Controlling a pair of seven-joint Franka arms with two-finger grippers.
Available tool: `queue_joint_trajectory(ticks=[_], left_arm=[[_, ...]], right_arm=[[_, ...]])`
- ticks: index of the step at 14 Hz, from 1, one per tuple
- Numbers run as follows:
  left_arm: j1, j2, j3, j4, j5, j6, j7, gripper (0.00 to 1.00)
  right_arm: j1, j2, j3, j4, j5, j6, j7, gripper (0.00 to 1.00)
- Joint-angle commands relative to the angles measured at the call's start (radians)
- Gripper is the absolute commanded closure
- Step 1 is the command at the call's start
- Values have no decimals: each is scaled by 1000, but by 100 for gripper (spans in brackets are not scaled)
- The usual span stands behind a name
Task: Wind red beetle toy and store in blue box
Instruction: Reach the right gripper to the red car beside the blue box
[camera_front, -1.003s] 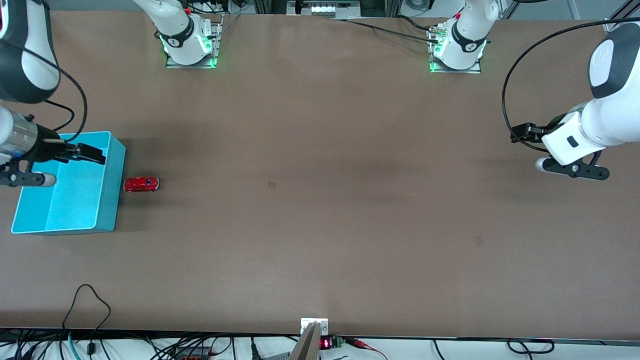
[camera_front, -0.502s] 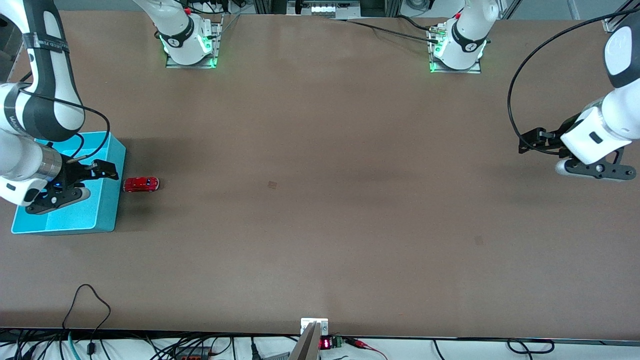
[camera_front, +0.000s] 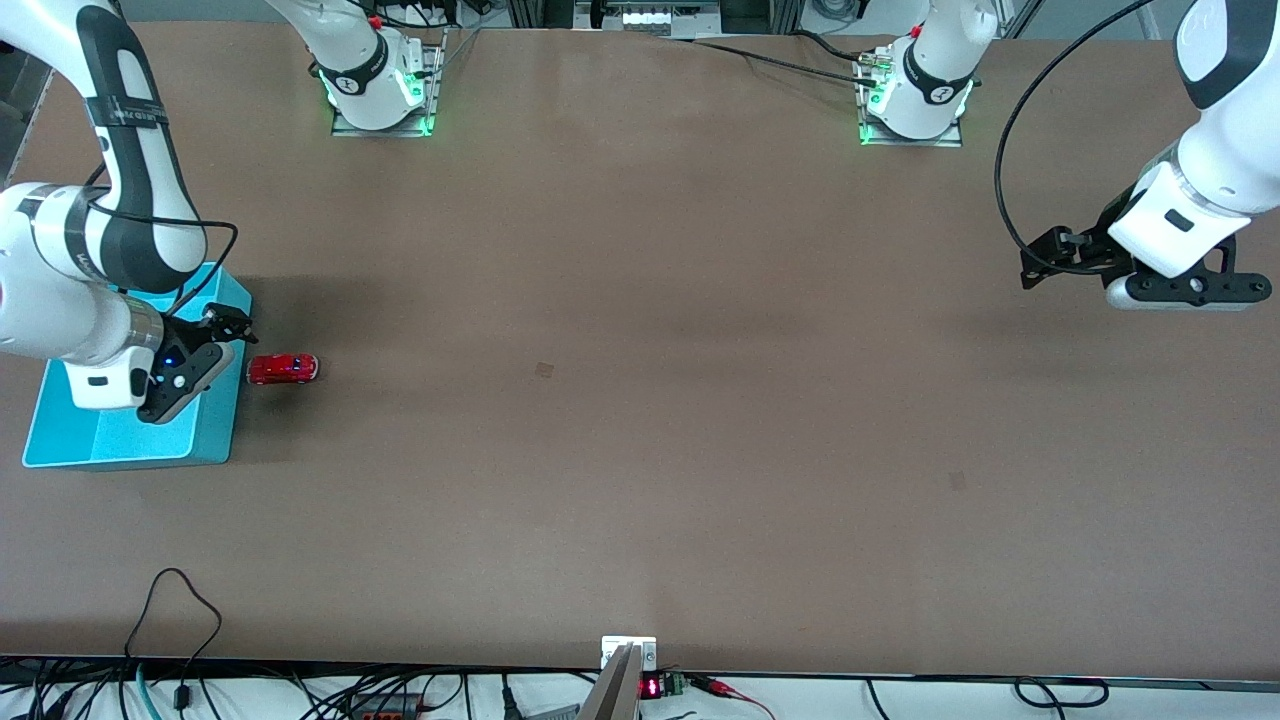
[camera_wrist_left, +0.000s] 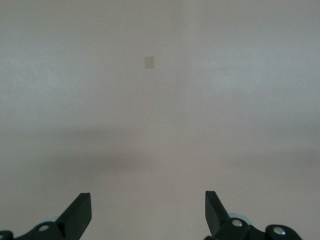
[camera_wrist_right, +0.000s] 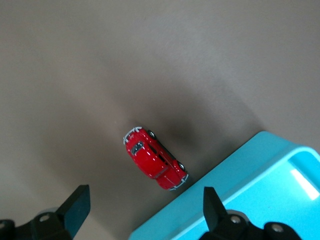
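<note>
I will next move my right gripper to the red beetle toy beside the blue box and close it across the middle of its body (camera_front: 283, 370) (camera_wrist_right: 154, 159).
The red beetle toy (camera_front: 283, 369) stands on the brown table right beside the wall of the blue box (camera_front: 222, 420), at the right arm's end. It also shows in the right wrist view (camera_wrist_right: 155, 158), next to the blue box (camera_wrist_right: 250, 195). My right gripper (camera_front: 232, 325) is open and empty, over the box edge closest to the toy (camera_wrist_right: 145, 212). My left gripper (camera_front: 1040, 265) is open and empty, up over bare table at the left arm's end (camera_wrist_left: 148, 212).
The two arm bases (camera_front: 378, 85) (camera_front: 915, 95) stand along the table's edge farthest from the front camera. A small pale mark (camera_front: 544, 369) lies mid-table. Cables (camera_front: 170, 610) hang at the table's nearest edge.
My right gripper has come down over the box and moved toward the toy. My left gripper has shifted a little and risen. The toy and the box have not moved.
</note>
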Motion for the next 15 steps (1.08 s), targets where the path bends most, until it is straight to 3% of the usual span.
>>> queue_joint_trajectory(ticks=[1,4,13,15], left_arm=[[-3,-2,15,-28,0,-5,9,0],[-3,18,6,5,-1,-62,20,0],[0,18,7,28,-1,-103,21,0],[-1,23,9,60,-1,-109,5,0]], right_arm=[[20,3,3,-18,-76,34,-150,0],[30,3,3,-78,-81,131,-316,0],[-4,28,5,-253,-76,376,-479,0],[-13,31,5,-320,-76,499,-503,0]])
